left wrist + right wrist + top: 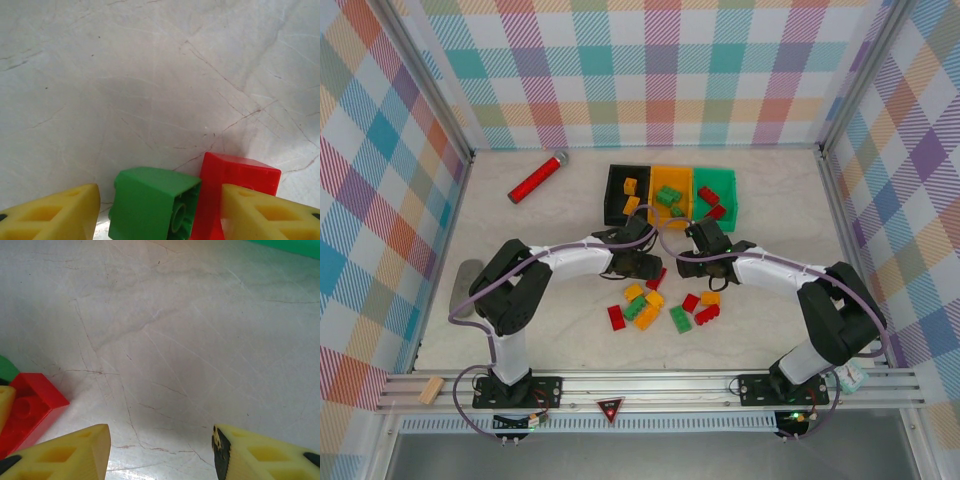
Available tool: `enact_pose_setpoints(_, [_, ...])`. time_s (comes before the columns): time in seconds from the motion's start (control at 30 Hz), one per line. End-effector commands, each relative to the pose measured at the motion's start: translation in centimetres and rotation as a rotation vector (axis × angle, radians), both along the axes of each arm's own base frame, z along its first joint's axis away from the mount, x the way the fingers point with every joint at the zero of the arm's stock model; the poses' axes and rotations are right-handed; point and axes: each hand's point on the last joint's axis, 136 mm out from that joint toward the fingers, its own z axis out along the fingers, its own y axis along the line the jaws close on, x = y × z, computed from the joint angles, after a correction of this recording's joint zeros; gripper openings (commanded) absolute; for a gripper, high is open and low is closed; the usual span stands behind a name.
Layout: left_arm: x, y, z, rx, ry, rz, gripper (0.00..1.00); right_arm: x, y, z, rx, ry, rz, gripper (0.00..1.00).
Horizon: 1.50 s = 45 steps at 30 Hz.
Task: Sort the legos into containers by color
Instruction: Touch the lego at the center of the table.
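Observation:
My open left gripper will next part the red lego and the green lego, which are together with only the red one under a finger, before it takes the green lego alone (142,202).
Three joined containers stand at the back: black (616,194), orange-yellow (671,178) and green (718,181). Orange legos lie in the black one, green legos in the orange-yellow one, red legos in the green one. Several loose legos (660,306) are scattered in front of the arms. My left gripper (645,265) (159,192) is open and low over the table. A green lego (150,205) lies between its fingers, with a red lego (240,182) against the right finger. My right gripper (692,262) (161,432) is open over bare table, a red lego (30,407) to its left.
A long red cylinder with a silver end (538,177) lies at the back left. A grey flat object (468,285) rests near the left wall. A small wooden block (430,390) sits on the front rail. Both grippers are close together in the middle.

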Motion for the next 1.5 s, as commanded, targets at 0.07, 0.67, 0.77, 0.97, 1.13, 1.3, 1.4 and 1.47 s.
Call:
enact_pose_setpoints(0.07, [-0.2, 0.1, 0.8, -0.023, -0.025, 0.027, 0.55, 0.1, 0.2, -0.6, -0.003, 0.005, 0.011, 0.57])
enact_pose_setpoints(0.67, [0.1, 0.8, 1.6, -0.015, -0.070, 0.048, 0.39, 0.1, 0.3, -0.5, 0.005, 0.006, 0.011, 0.58])
enact_pose_setpoints(0.77, [-0.2, 1.4, 1.5, 0.013, -0.064, 0.055, 0.38, 0.2, 0.3, -0.5, 0.006, 0.004, 0.010, 0.58])
enact_pose_setpoints(0.97, [-0.1, 1.5, 2.2, -0.001, -0.084, 0.061, 0.37, 0.1, 0.3, -0.4, 0.004, 0.001, 0.010, 0.58])
enact_pose_setpoints(1.13, [0.1, 1.7, 2.3, 0.013, -0.100, 0.067, 0.41, 0.1, 0.3, -0.4, 0.006, 0.003, 0.012, 0.58])
enact_pose_setpoints(1.3, [0.0, 1.9, 1.5, 0.043, -0.076, 0.065, 0.58, 0.1, 0.3, -0.3, 0.009, 0.001, 0.011, 0.58])
enact_pose_setpoints(1.4, [0.1, 2.4, 1.1, 0.073, -0.076, 0.074, 0.59, 0.0, 0.3, -0.3, 0.010, 0.002, 0.012, 0.58])
enact_pose_setpoints(1.47, [0.2, 3.0, 1.1, 0.097, -0.080, 0.091, 0.59, 0.1, 0.4, -0.3, 0.010, 0.001, 0.012, 0.58])
